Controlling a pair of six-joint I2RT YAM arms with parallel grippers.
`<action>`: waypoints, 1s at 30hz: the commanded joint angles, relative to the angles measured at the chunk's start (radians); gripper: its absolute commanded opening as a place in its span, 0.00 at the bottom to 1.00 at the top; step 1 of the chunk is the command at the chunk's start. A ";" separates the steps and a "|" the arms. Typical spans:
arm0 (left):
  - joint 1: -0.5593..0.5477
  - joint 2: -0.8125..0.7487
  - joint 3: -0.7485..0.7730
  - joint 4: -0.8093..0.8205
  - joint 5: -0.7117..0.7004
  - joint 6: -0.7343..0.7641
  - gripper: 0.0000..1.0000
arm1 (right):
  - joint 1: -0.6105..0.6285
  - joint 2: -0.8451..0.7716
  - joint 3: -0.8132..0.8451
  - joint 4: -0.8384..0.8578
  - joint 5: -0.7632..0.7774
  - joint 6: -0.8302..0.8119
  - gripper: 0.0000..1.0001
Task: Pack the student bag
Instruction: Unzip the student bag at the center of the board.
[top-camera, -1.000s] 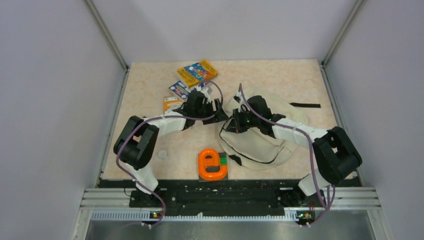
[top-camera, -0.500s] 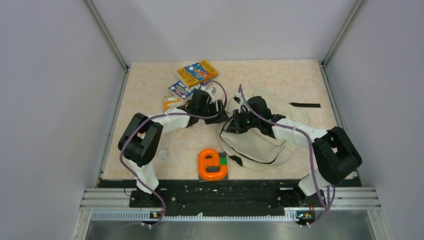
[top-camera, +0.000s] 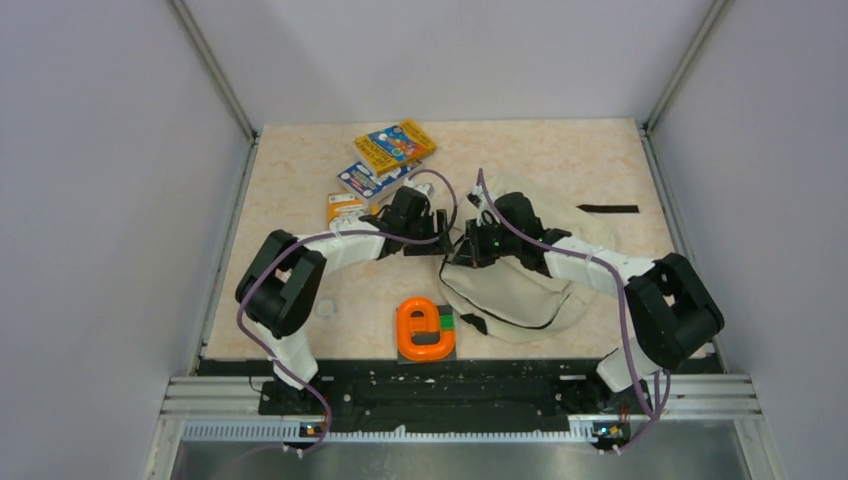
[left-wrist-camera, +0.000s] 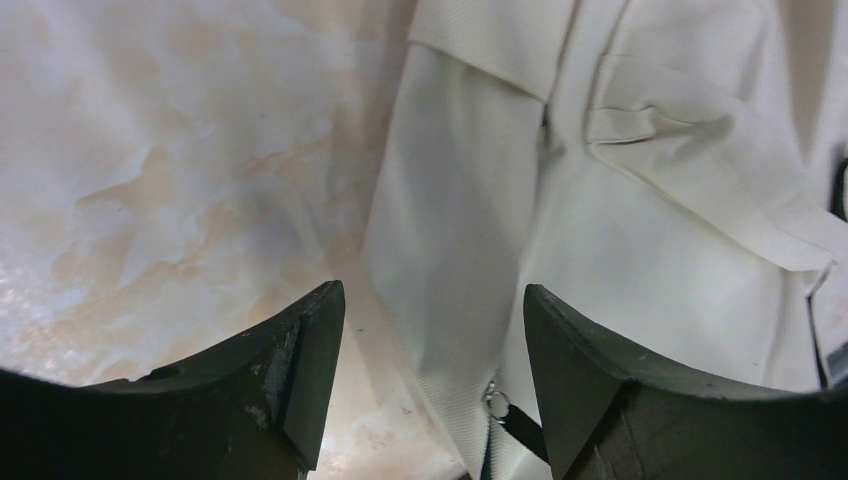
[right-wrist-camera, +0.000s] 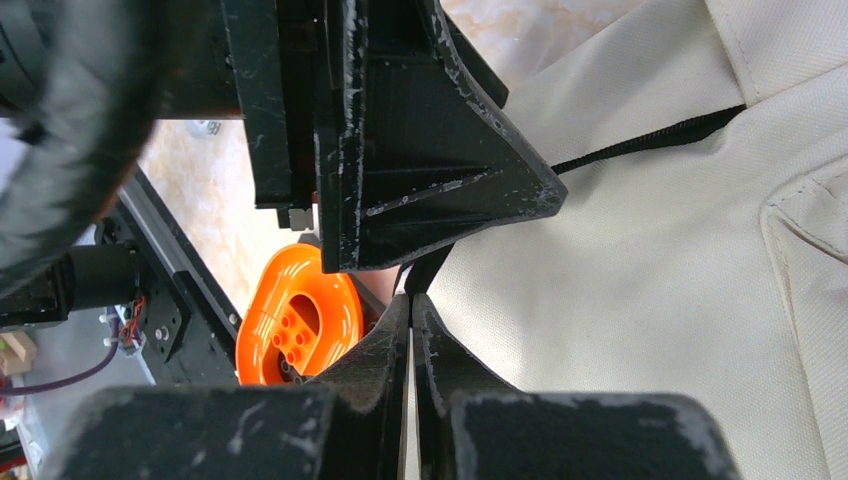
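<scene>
The zipper ring lies beside the fingers of the robot's left gripper, so that gripper should pinch the bag's fold (left-wrist-camera: 450, 255) past the ring before the right gripper pulls the tab.
The student bag (top-camera: 510, 287), beige fabric with black zipper trim, lies flat at centre right. My left gripper (top-camera: 441, 228) is open at the bag's left edge. In the left wrist view its jaws (left-wrist-camera: 430, 300) stand astride a fold of the bag (left-wrist-camera: 640, 250), with a metal zipper ring (left-wrist-camera: 497, 402) and a black tab between them. My right gripper (top-camera: 463, 252) is just beside it. In the right wrist view it (right-wrist-camera: 411, 300) is shut on a black zipper pull tab (right-wrist-camera: 428, 270) of the bag (right-wrist-camera: 650, 300). The left gripper's finger (right-wrist-camera: 430, 150) hangs right above.
An orange toy (top-camera: 424, 328) on a dark block lies near the front edge and shows in the right wrist view (right-wrist-camera: 300, 325). Three books (top-camera: 394, 146) (top-camera: 364, 180) (top-camera: 344, 207) lie at the back left. A black strap (top-camera: 610, 209) and a small white disc (top-camera: 325, 309) are on the table.
My left gripper has moved right and slightly forward, up to the bag's left edge beside the right gripper. The right gripper has stayed in place on the bag.
</scene>
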 joint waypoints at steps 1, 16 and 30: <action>-0.016 -0.055 0.020 -0.071 -0.107 0.033 0.71 | 0.010 -0.027 0.007 0.018 -0.015 -0.010 0.00; -0.019 -0.015 0.014 0.066 0.025 -0.015 0.42 | 0.037 -0.013 0.009 -0.004 -0.027 -0.036 0.00; -0.008 0.012 0.063 0.084 0.032 -0.013 0.00 | 0.171 -0.017 0.027 -0.071 0.003 -0.059 0.00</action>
